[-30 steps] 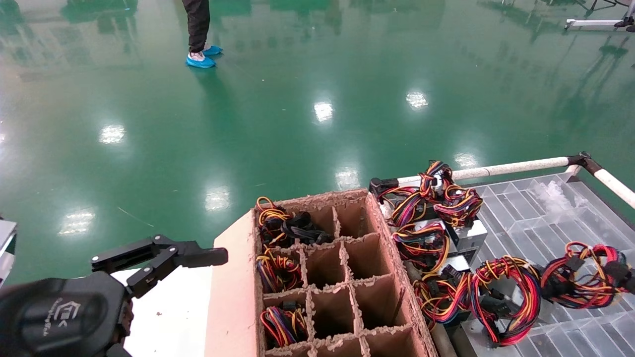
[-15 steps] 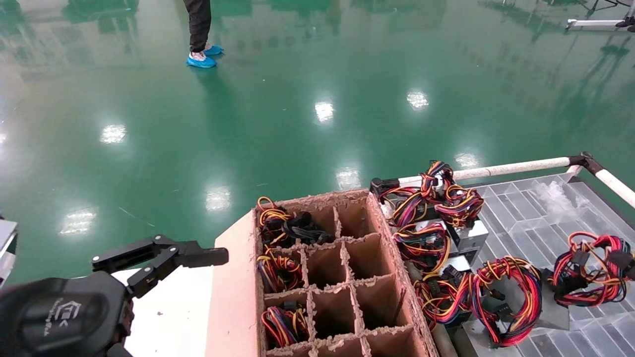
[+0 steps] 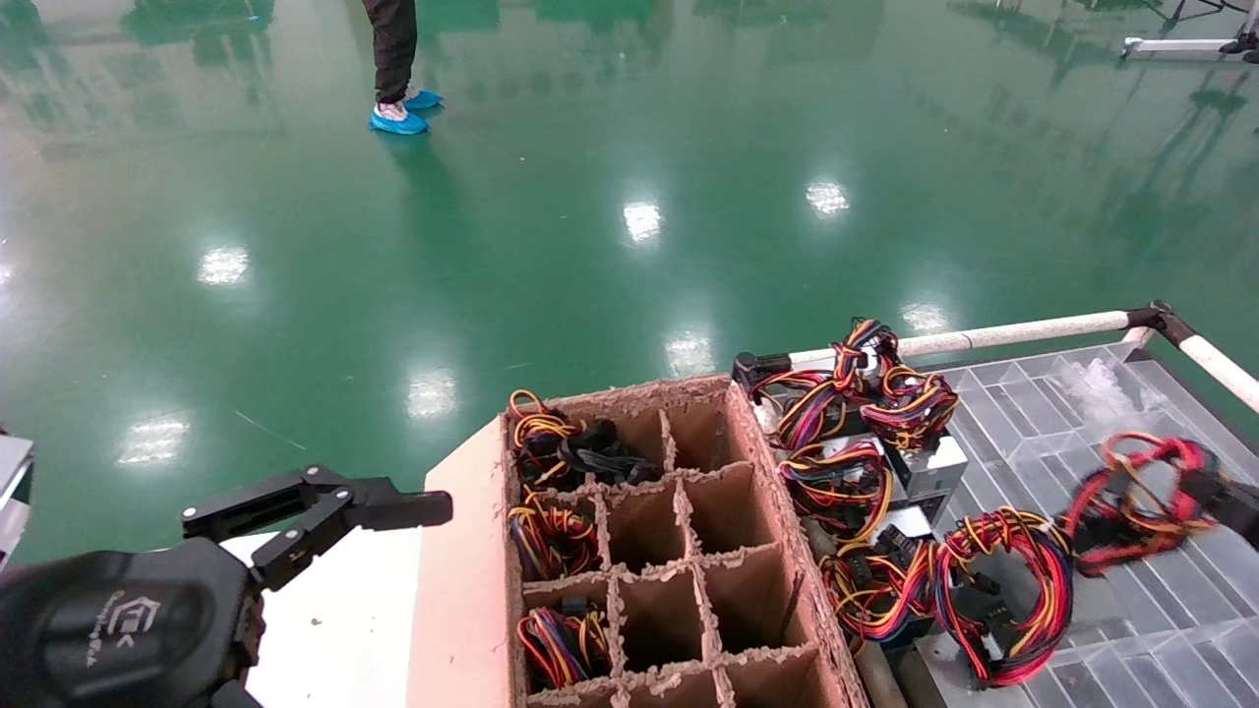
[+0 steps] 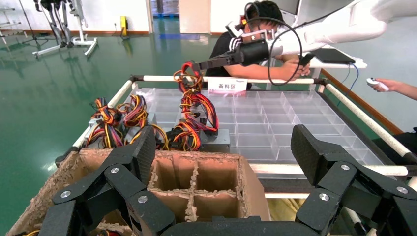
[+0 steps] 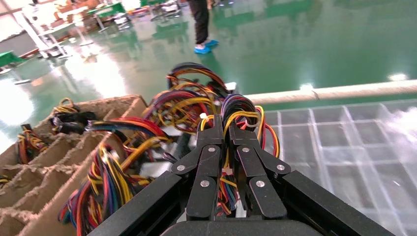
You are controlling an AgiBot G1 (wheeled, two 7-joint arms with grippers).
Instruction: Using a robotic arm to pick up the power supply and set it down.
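Next, my right gripper lets go of the looped wires against the far edge of the big red wire coil [image 3: 982,509].
My right gripper [image 5: 226,130] is shut on the looped red, yellow and orange wires [image 5: 236,110] of the power supply. In the head view that bundle [image 3: 1131,487] hangs blurred over the clear tray at the far right, with the gripper [image 3: 1234,500] at the picture's edge. The left wrist view shows the white robotic arm [image 4: 339,27] and its gripper [image 4: 194,65] holding the wires [image 4: 189,81] up; they run down to a silver-grey box [image 4: 216,140] on the tray. My left gripper [image 3: 315,508] stays parked and open by the carton's left side, with nothing between its fingers [image 4: 226,147].
A brown cardboard carton [image 3: 689,551] with divider cells holds wire bundles in its left cells. Several more power supplies [image 3: 866,472] lie on the clear plastic tray [image 3: 1082,413], which has a white rail [image 3: 1023,331]. A person [image 4: 260,19] sits beyond the tray; another [image 3: 393,59] stands on the green floor.
The wire bundle at the right has risen from the tray and shifted a little left, pulled by my right gripper. The left arm has not moved.
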